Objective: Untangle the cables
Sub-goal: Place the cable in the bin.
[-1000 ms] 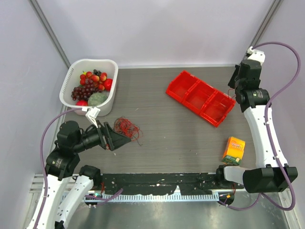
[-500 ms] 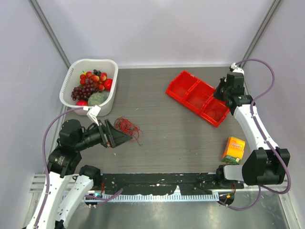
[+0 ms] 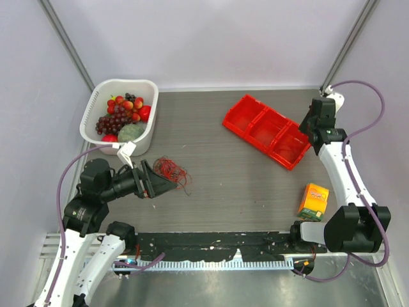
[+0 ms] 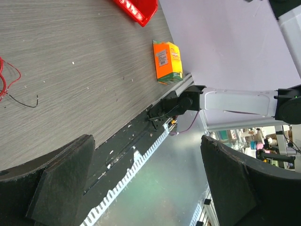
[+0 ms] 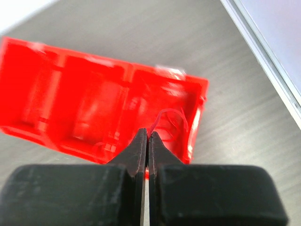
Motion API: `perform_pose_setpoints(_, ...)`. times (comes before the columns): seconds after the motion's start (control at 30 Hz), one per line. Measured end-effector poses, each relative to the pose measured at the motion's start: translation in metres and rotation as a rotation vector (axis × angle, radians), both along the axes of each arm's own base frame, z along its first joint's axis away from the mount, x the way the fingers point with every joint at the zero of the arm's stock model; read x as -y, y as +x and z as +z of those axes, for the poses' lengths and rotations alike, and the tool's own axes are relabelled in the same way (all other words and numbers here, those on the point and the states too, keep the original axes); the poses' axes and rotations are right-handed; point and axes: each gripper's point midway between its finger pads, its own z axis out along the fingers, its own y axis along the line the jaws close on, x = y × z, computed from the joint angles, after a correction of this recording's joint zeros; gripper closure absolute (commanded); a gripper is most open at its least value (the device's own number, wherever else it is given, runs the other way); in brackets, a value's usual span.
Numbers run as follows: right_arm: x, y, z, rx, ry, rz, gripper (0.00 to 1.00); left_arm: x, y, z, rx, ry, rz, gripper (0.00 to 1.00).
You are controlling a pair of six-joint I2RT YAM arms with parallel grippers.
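Note:
My right gripper will let go of the red wire in the red tray's end compartment (image 3: 289,148) (image 5: 162,115) closest to the orange box.
The cables (image 3: 170,171) lie as a small red and dark tangle on the grey table, left of centre. My left gripper (image 3: 163,183) hovers high just beside the tangle with its jaws wide open and nothing between them. In the left wrist view only a few loose strands (image 4: 6,80) show at the left edge. My right gripper (image 3: 312,125) hovers at the right end of the red tray (image 3: 238,109). It is shut on a thin red wire (image 5: 172,109) that curls from the fingertips (image 5: 141,141) over the tray's end compartment (image 5: 197,94).
A white basket (image 3: 151,86) of fruit stands at the back left, close behind the left arm. An orange box (image 3: 313,201) lies near the right front edge. A black strip (image 3: 211,242) runs along the near edge.
The right arm came down over the tray's right end, staying shut. The left arm and the tangle have not moved.

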Motion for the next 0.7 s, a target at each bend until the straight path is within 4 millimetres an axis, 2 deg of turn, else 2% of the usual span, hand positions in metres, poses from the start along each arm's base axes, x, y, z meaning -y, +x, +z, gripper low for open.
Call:
perform_pose_setpoints(0.17,-0.014,0.024,0.084,0.193,0.037,0.071,0.99,-0.001,0.003,-0.001,-0.003,0.003,0.018,0.01)
perform_pose_setpoints(0.3,-0.016,0.026,0.149,0.334,0.03,0.088,1.0,-0.002,0.005,-0.001,-0.005,0.005,0.036,0.01)
perform_pose_setpoints(0.4,-0.016,0.022,0.182,0.405,0.017,0.089,0.99,-0.003,0.007,0.0,-0.008,-0.001,0.05,0.01)
perform_pose_setpoints(0.5,-0.014,0.019,0.194,0.428,0.007,0.083,0.99,-0.003,0.009,0.001,-0.008,-0.005,0.056,0.01)
perform_pose_setpoints(0.7,-0.01,0.016,0.189,0.4,-0.01,0.071,0.99,-0.003,0.01,0.001,-0.008,-0.002,0.062,0.01)
